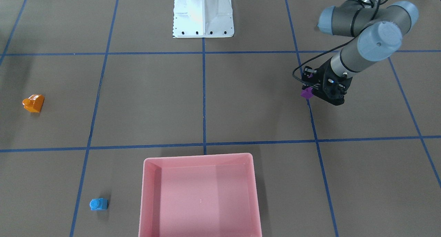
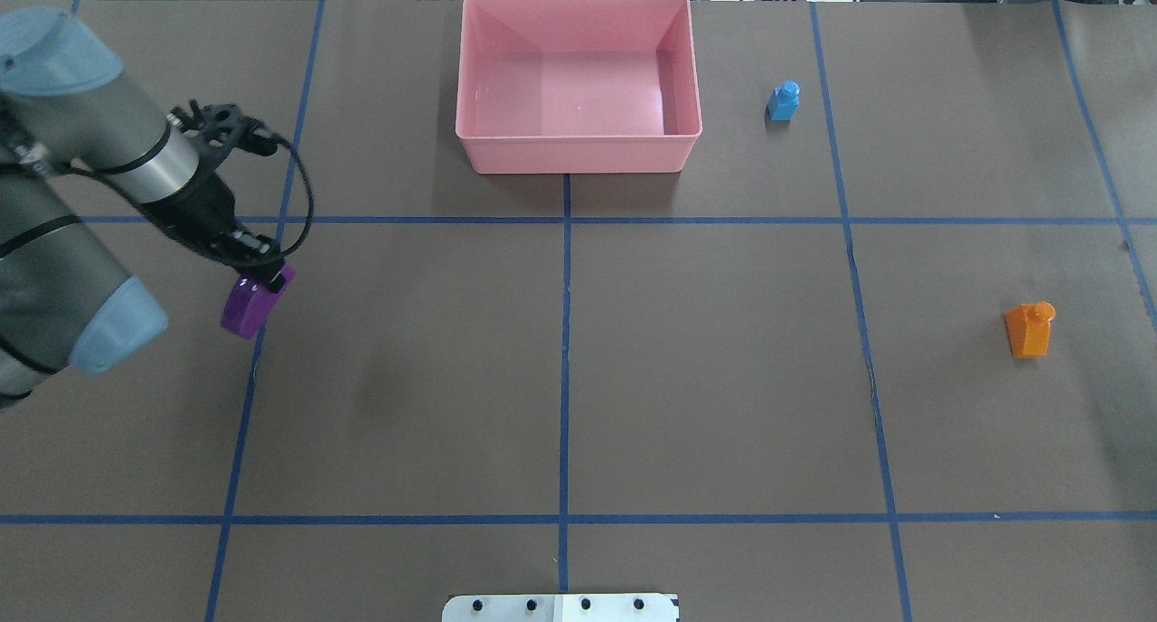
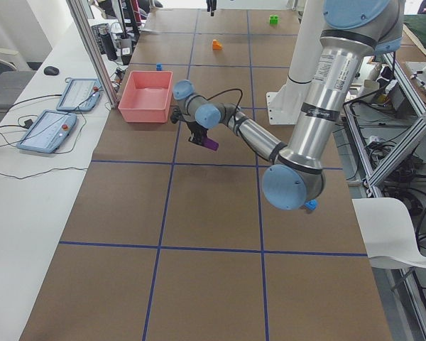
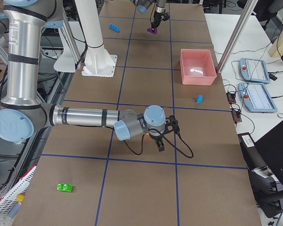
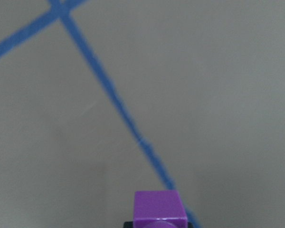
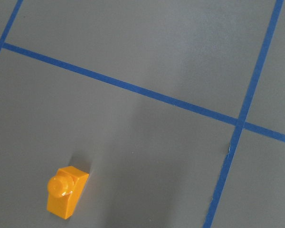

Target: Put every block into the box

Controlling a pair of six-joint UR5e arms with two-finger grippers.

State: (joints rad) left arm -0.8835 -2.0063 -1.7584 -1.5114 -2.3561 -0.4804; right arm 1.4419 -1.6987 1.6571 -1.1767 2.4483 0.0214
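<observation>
I will next move my right gripper to the orange block and close it on the block's body (image 1: 37, 101) (image 6: 73, 187) beside its round knob.
My left gripper (image 2: 262, 283) is shut on the purple block (image 2: 250, 306) and holds it above the table at the left, short of the box. The left wrist view shows this purple block (image 5: 160, 209) at its bottom edge over a blue tape line. The pink box (image 2: 578, 138) stands far centre with nothing in it. To its right stands the small blue block (image 2: 783, 100). The orange block (image 2: 1030, 329) lies mid right and shows in the right wrist view (image 6: 64, 190). The right gripper (image 4: 159, 140) hovers near it, open. The long blue block (image 4: 114, 27) and green block (image 4: 64, 187) lie on outer squares.
The white robot base (image 1: 203, 16) stands at the table's near middle edge. Blue tape lines divide the brown table (image 2: 723, 378) into squares. Tablets (image 3: 46, 131) and cables lie on a white side bench beyond the box.
</observation>
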